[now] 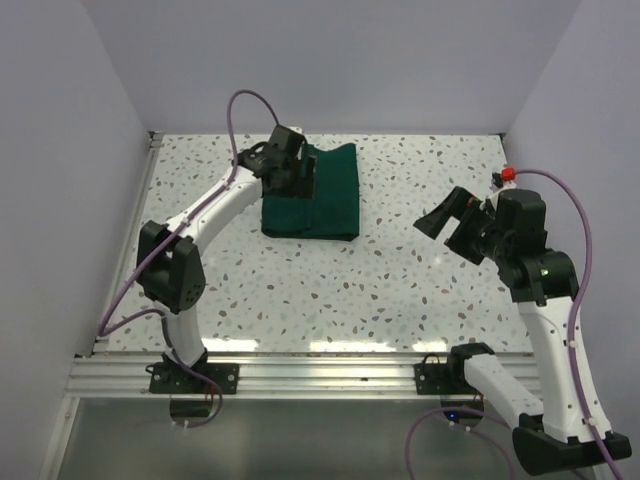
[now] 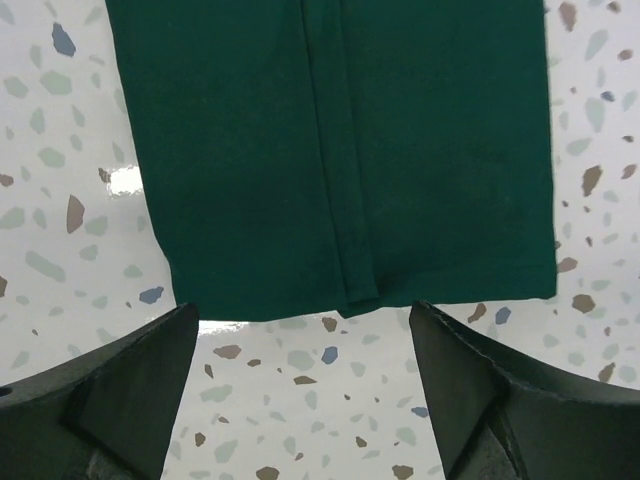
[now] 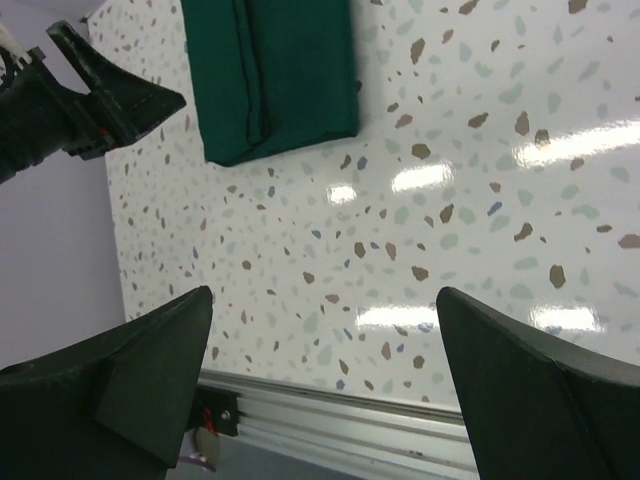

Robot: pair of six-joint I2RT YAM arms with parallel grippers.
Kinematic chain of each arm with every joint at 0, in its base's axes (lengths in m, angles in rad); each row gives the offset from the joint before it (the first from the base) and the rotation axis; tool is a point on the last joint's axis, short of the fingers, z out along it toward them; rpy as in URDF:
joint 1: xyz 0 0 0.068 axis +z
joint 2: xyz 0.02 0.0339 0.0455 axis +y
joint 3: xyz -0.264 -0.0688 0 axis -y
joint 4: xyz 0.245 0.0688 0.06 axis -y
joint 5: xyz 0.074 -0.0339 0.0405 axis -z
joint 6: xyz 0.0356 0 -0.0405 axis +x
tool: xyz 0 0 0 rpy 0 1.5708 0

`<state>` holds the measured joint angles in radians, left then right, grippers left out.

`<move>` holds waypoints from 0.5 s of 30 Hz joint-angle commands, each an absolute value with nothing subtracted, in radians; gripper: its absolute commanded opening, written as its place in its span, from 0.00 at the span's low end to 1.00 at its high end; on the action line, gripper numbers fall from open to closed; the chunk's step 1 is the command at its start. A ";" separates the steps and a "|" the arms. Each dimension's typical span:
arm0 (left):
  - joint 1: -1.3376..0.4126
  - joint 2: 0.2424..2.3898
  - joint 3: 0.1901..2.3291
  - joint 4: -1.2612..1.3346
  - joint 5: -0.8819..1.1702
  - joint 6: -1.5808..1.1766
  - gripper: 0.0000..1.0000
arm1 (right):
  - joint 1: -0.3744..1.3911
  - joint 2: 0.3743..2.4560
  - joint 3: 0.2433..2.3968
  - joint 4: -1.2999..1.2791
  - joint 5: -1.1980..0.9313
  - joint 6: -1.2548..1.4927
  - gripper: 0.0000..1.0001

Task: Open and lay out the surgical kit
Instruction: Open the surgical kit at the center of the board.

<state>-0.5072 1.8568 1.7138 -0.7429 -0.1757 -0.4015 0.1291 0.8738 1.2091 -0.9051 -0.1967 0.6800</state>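
The flap of the surgical kit lies shut below the empty fingers of my left gripper, so I need to move lower and pinch the middle strip's near end (image 2: 355,265) to open the flap.
The surgical kit (image 1: 322,197) is a folded dark green cloth bundle lying flat at the back middle of the speckled table. A lengthwise fold seam runs down its top (image 2: 340,150). My left gripper (image 1: 296,170) hovers over the bundle's left part, open, its two dark fingers spread just short of the cloth's edge with only tabletop between them (image 2: 304,310). My right gripper (image 1: 455,225) hangs open well to the right of the bundle, holding nothing (image 3: 325,292). In the right wrist view the bundle (image 3: 275,75) lies far off, beside the left arm's fingers (image 3: 110,100).
An aluminium rail (image 1: 320,370) runs along the table's near edge and shows below the right fingers (image 3: 330,425). Pale walls close in the table at left, back and right. A small red part (image 1: 507,175) sits on the right arm's wrist by the purple cable.
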 commanded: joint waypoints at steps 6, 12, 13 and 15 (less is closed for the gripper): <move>-0.561 1.973 1.683 -0.686 -0.278 -0.413 0.89 | 0.126 0.841 1.229 -1.046 -0.156 0.597 0.99; -0.603 2.040 1.664 -0.641 -0.294 -0.414 0.89 | 0.127 0.833 1.232 -1.086 -0.149 0.575 0.99; -0.606 2.051 1.667 -0.641 -0.299 -0.417 0.89 | 0.126 0.831 1.230 -1.091 -0.143 0.574 0.99; -0.611 2.086 1.674 -0.658 -0.322 -0.428 0.88 | 0.127 0.822 1.227 -1.098 -0.140 0.569 0.99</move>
<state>-0.6033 2.0609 1.6691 -0.6914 -0.2691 -0.4088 0.1287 0.8433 1.2041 -1.0584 -0.1532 0.6003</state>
